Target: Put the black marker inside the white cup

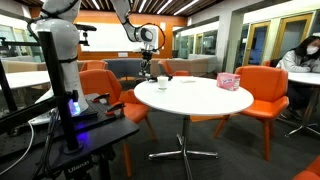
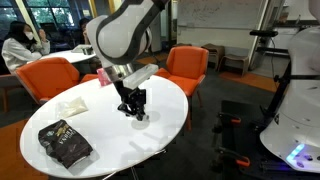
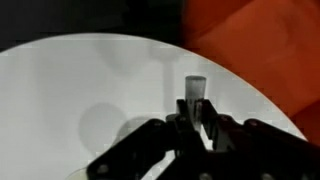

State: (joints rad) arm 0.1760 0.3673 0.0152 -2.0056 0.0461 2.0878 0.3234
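Observation:
Next, I release the light-coloured marker inside the white cup [image 1: 163, 81] near the round white table's edge.
My gripper [image 3: 190, 128] hangs over the round white table [image 3: 70, 90], near its edge. Its fingers are close together around a thin greyish stick, the light-coloured marker [image 3: 196, 90], which pokes out past the fingertips. In both exterior views the gripper [image 1: 148, 72] [image 2: 132, 108] is some way above the tabletop. A small white cup [image 1: 161, 85] [image 2: 141, 117] stands right beside the gripper. The cup does not show clearly in the wrist view.
A pink patterned box [image 1: 228, 81] [image 2: 105, 75] sits at the table's far side. A black snack bag [image 2: 65, 143] and a white napkin [image 2: 72, 105] lie on the table. Orange chairs [image 1: 262, 95] [image 2: 187, 64] ring it.

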